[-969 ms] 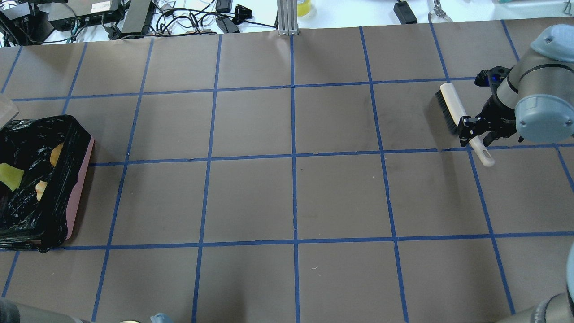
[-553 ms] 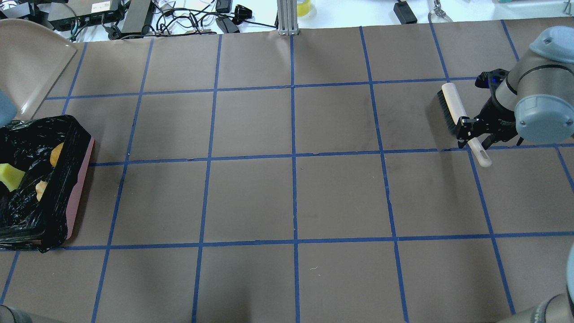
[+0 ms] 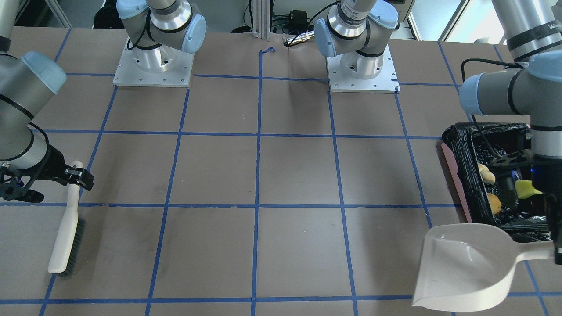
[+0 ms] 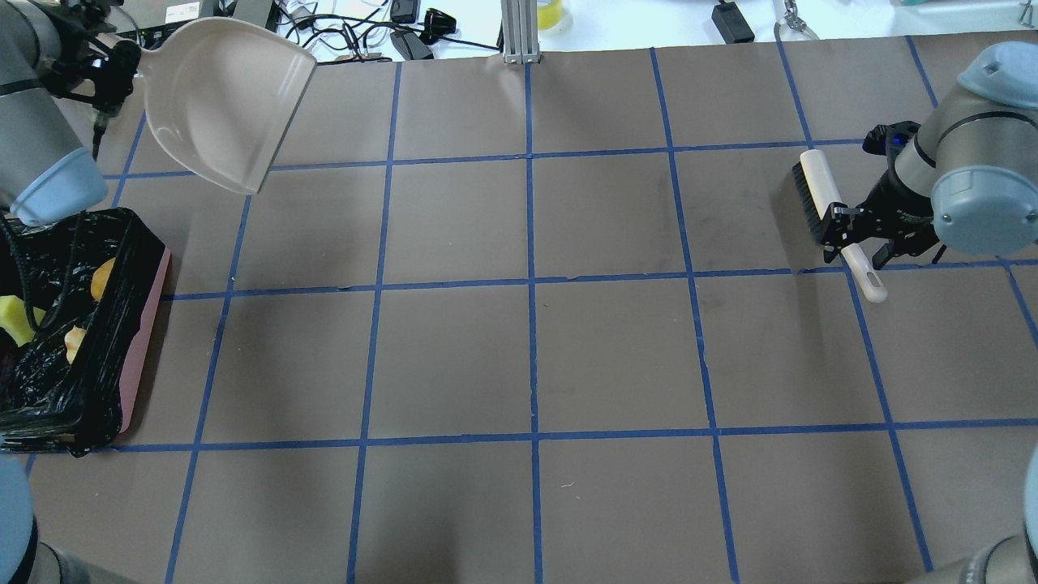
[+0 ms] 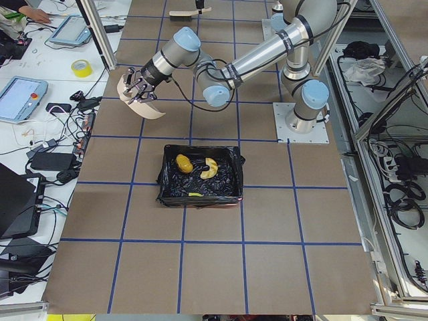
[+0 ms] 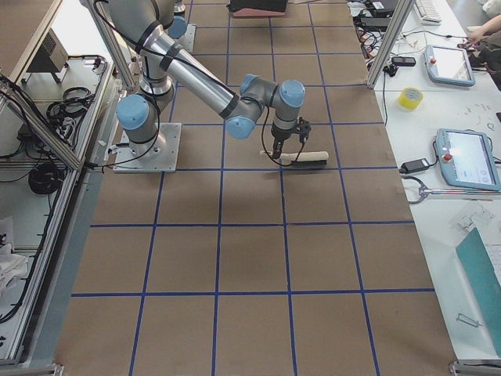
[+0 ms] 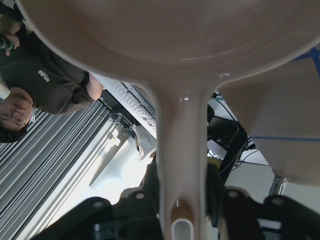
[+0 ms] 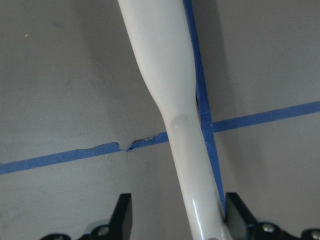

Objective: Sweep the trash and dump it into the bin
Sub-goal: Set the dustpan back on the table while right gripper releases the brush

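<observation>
The robot's left gripper needs to set the white dustpan down across the blue line on the bin's side of the middle of the table (image 3: 354, 254).
The bin (image 4: 144, 341), a pink tub with a black bag, stands at the table's left edge. In it lie the orange lump (image 4: 101, 280), the pale peel (image 4: 73, 341) and the yellow-green sponge (image 4: 16, 316). My left gripper (image 4: 120, 55) is shut on the handle of the white dustpan (image 4: 223, 105) and holds it in the air beyond the bin, scoop empty. In the left wrist view its fingers (image 7: 150, 185) press the handle. My right gripper (image 4: 853, 235) is open, its jaws on either side of the handle of the white brush (image 4: 819, 191), which lies on the table at far right.
Cables and electronics (image 4: 243, 28) line the far table edge, with an aluminium post (image 4: 519, 32) at mid-back. The two arm bases (image 3: 153, 66) stand at the robot side. A person (image 7: 45, 85) shows behind the dustpan in the left wrist view.
The left arm has swung the dustpan from over the bin to the far side of the table and further right. The brush and right gripper have shifted only slightly.
</observation>
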